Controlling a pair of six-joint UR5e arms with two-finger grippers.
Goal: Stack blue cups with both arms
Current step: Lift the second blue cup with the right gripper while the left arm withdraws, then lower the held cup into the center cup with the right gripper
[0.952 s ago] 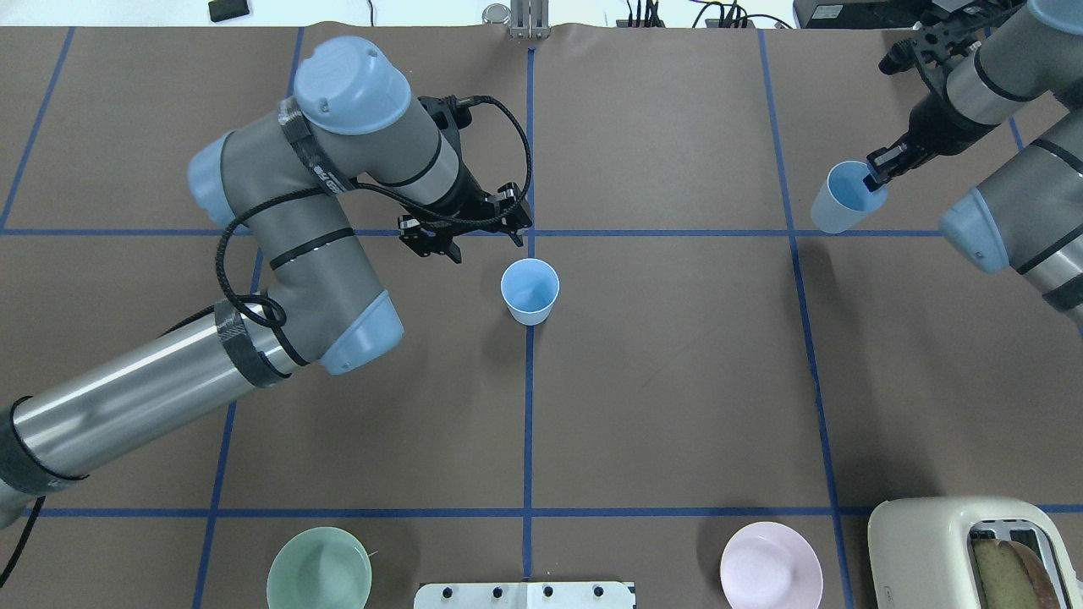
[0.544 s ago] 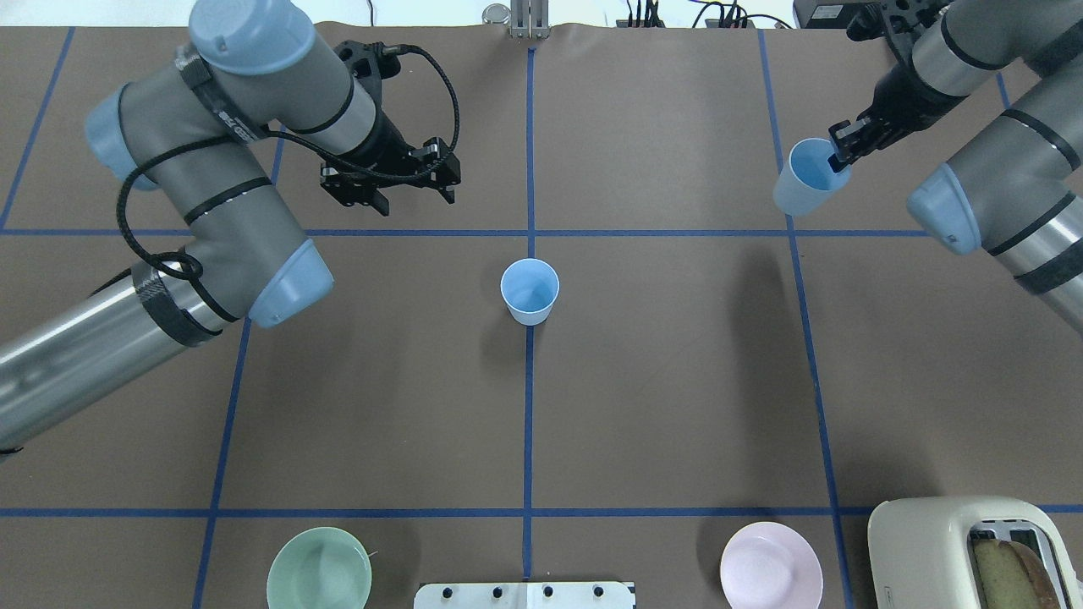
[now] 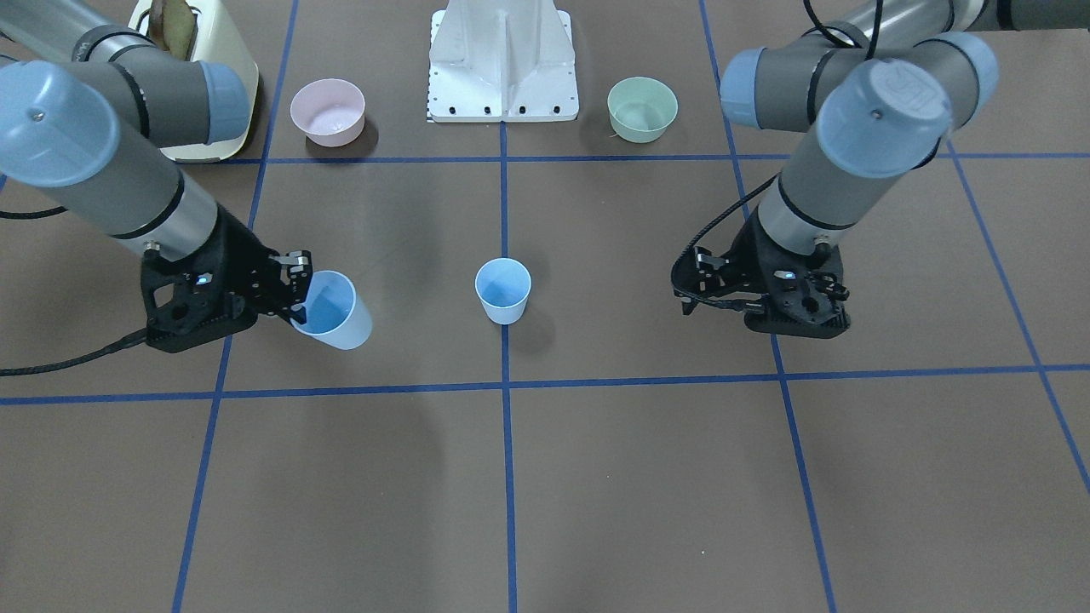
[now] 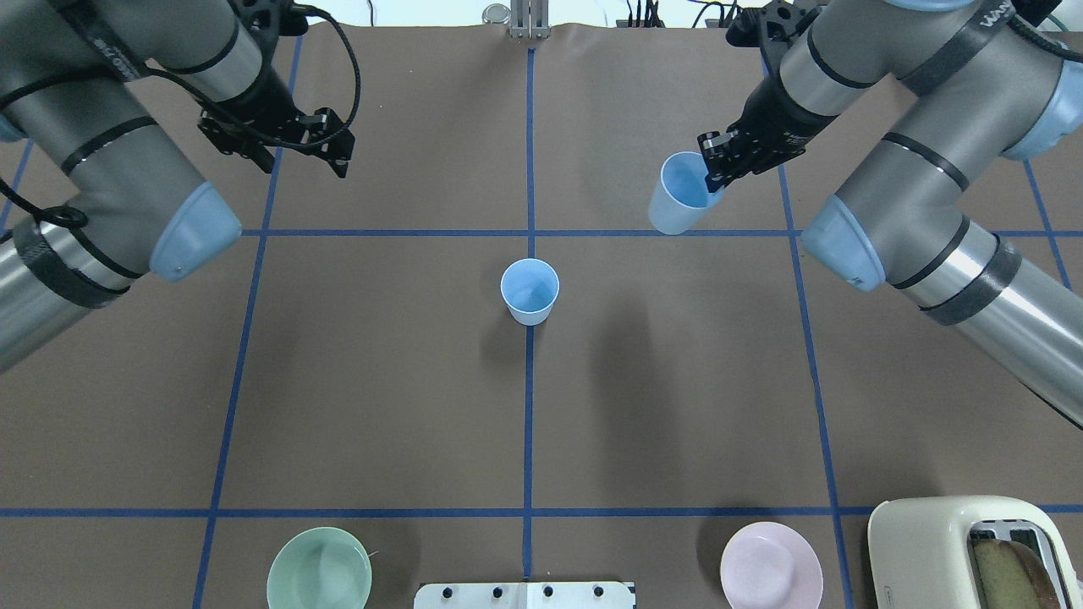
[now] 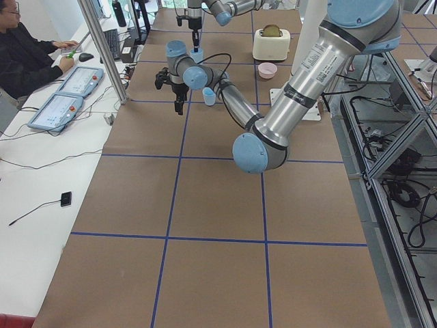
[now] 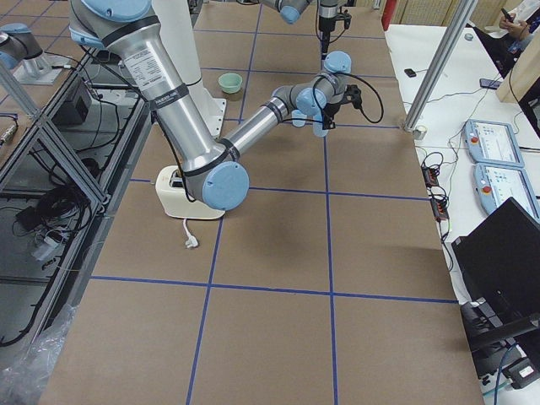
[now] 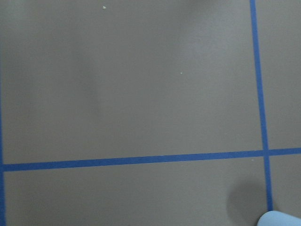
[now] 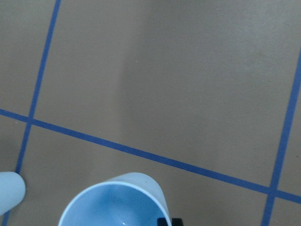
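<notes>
I need to use my right gripper to release the second blue cup, now held tilted above the table, inside the blue cup standing on the table's centre line (image 3: 505,272) (image 8: 6,192).
One blue cup (image 4: 530,292) stands upright on the table's centre line, also seen in the front view (image 3: 503,291). My right gripper (image 4: 713,173) is shut on the rim of the second blue cup (image 4: 681,194) and holds it tilted, above the table, to the right of and beyond the standing cup. The front view shows this grip (image 3: 296,289) on the held cup (image 3: 334,311). The right wrist view shows the held cup (image 8: 113,202) and the standing cup (image 8: 9,193). My left gripper (image 4: 303,165) is open and empty, far left of the standing cup.
A pale green bowl (image 4: 319,568), a pink bowl (image 4: 771,565) and a cream toaster (image 4: 973,550) sit along the robot's edge, with the white base mount (image 4: 525,595) between the bowls. Blue tape lines cross the brown table. An operator sits beyond the table (image 5: 27,55).
My left arm has drawn back to the left, away from the standing cup. My right arm has carried the held cup leftward, nearer the standing cup.
</notes>
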